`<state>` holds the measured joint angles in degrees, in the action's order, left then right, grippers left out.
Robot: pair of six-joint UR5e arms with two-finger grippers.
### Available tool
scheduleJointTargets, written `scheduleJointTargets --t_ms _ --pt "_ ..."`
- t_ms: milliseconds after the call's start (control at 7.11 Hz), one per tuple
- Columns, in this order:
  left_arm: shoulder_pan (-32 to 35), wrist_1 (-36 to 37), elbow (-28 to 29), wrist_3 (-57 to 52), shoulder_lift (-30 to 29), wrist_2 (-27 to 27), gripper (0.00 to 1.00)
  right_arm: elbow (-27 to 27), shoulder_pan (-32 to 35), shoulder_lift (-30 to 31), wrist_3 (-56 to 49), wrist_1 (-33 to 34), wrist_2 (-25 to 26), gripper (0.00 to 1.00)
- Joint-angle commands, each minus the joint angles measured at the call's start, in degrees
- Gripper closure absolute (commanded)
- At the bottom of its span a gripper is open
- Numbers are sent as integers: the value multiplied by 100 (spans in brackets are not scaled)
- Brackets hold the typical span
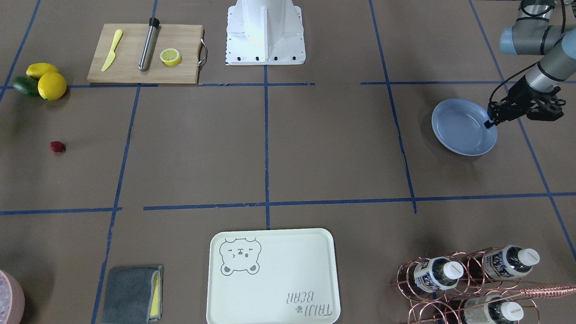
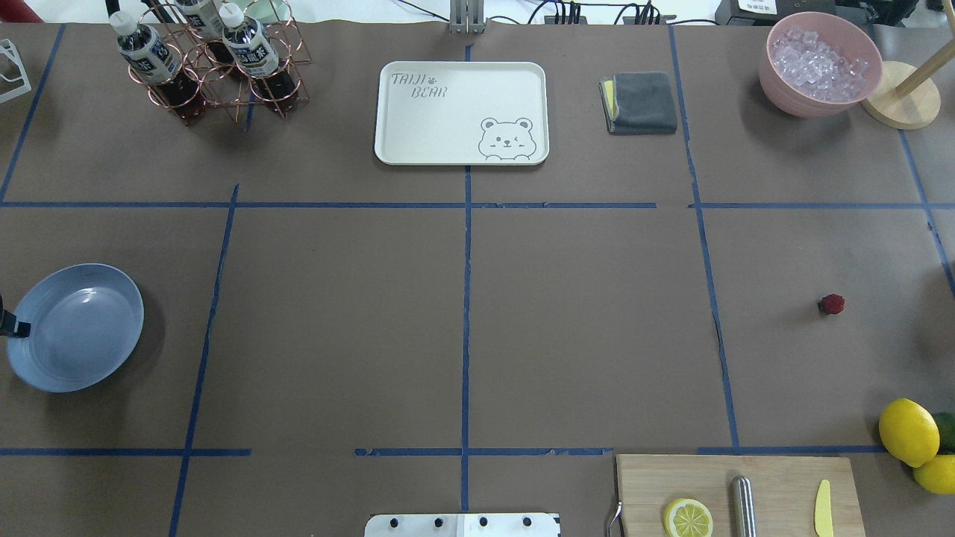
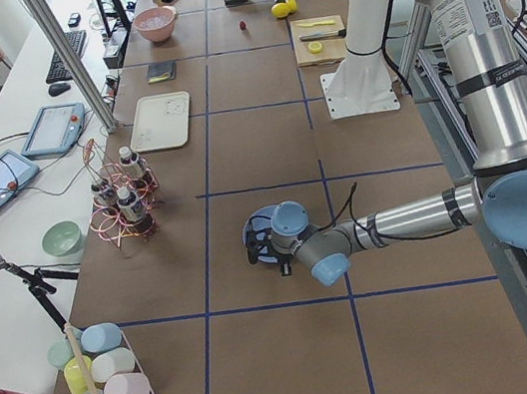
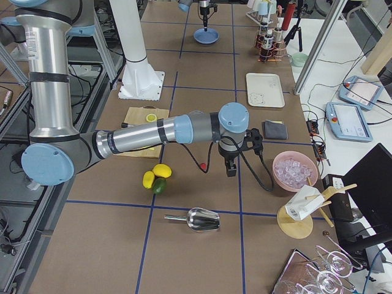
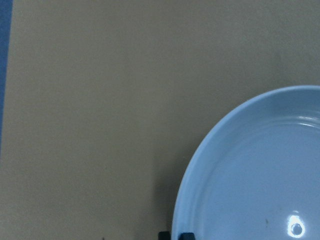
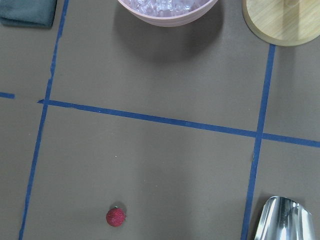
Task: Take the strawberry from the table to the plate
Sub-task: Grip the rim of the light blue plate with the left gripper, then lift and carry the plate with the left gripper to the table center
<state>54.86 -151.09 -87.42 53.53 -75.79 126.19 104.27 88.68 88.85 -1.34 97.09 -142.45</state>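
Note:
I should release the light-blue plate from my left gripper on the middle blue line (image 1: 271, 133), between the white base and bear-print tray.
The small dark-red strawberry (image 1: 57, 146) lies on the brown table (image 1: 315, 148), also seen at the right in the overhead view (image 2: 831, 303) and low in the right wrist view (image 6: 115, 217). The light-blue plate (image 1: 463, 128) sits at the opposite end (image 2: 74, 328). My left gripper (image 1: 489, 122) has its fingertips (image 5: 186, 235) close together astride the plate's rim (image 5: 200, 165). Only the exterior right view shows my right gripper (image 4: 231, 170). It hangs just beyond the strawberry (image 4: 203, 165), and I cannot tell its state.
Two lemons (image 1: 51, 85) and an avocado (image 1: 24, 85) lie near the strawberry. A cutting board (image 1: 144, 54) holds a knife, a steel rod and a lemon half. Farther off are a bear-print tray (image 1: 272, 274), bottle rack (image 1: 472, 279), ice bowl (image 2: 821, 63), grey cloth (image 2: 642, 102) and metal scoop (image 6: 282, 220).

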Motion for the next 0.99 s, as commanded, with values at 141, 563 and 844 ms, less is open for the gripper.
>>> scheduleJointTargets --t_ms 141,563,844 --pt "689 105 -440 -18 -23 896 100 75 0 1 2 -6 6 0" --pt "1158 2948 -1791 60 -1158 855 100 241 -262 -25 745 -15 33 0" --pt "985 4146 -1971 1027 -2330 41 100 548 -570 -26 1493 -24 76 0"
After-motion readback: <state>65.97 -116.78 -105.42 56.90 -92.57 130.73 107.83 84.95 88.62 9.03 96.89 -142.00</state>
